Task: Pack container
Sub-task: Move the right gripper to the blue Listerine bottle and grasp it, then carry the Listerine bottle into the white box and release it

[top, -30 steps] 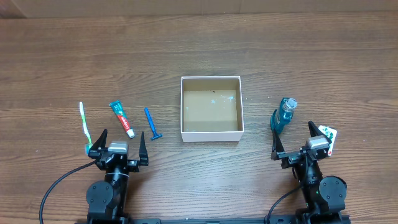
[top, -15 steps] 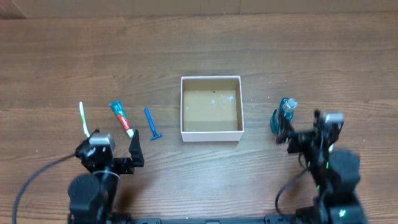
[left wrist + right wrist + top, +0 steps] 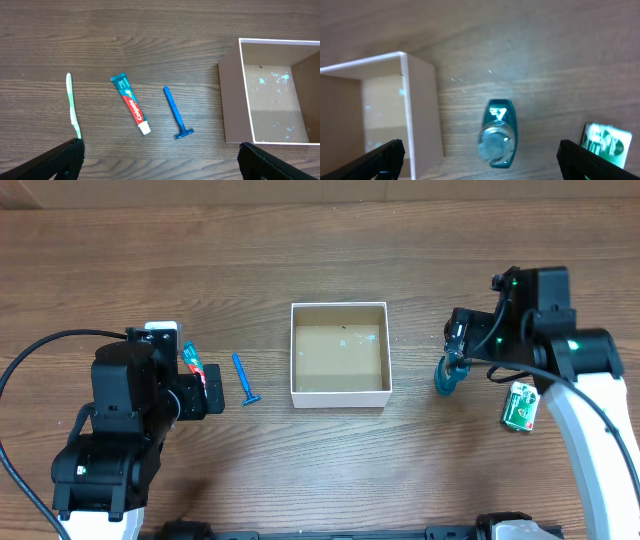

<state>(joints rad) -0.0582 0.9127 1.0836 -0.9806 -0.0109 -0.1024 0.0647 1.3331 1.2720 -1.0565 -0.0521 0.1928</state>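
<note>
My right gripper is going to close on the top of the upright teal bottle (image 3: 457,364) (image 3: 497,144) between the container and the green-and-white packet.
The container (image 3: 338,398) is a square shallow box with white walls and a brown bottom. It stands empty at the table's middle, and also shows in the left wrist view (image 3: 231,100) and the right wrist view (image 3: 422,110). A toothpaste tube (image 3: 131,103), a blue razor (image 3: 175,112) and a green toothbrush (image 3: 72,107) lie left of it. My left gripper (image 3: 160,162) is open and empty, above and near them. My right gripper (image 3: 480,160) is open and empty above an upright teal bottle (image 3: 497,135), which stands right of the container (image 3: 447,375).
A green-and-white packet (image 3: 520,407) lies right of the bottle and also shows in the right wrist view (image 3: 606,142). In the overhead view the left arm (image 3: 130,410) hides the toothbrush and part of the toothpaste (image 3: 190,358); the razor (image 3: 243,379) shows. The table is brown wood.
Both arms have left the table's front edge and reached out. The left one now hangs over the toiletries, the right one over the teal bottle. No object has moved.
</note>
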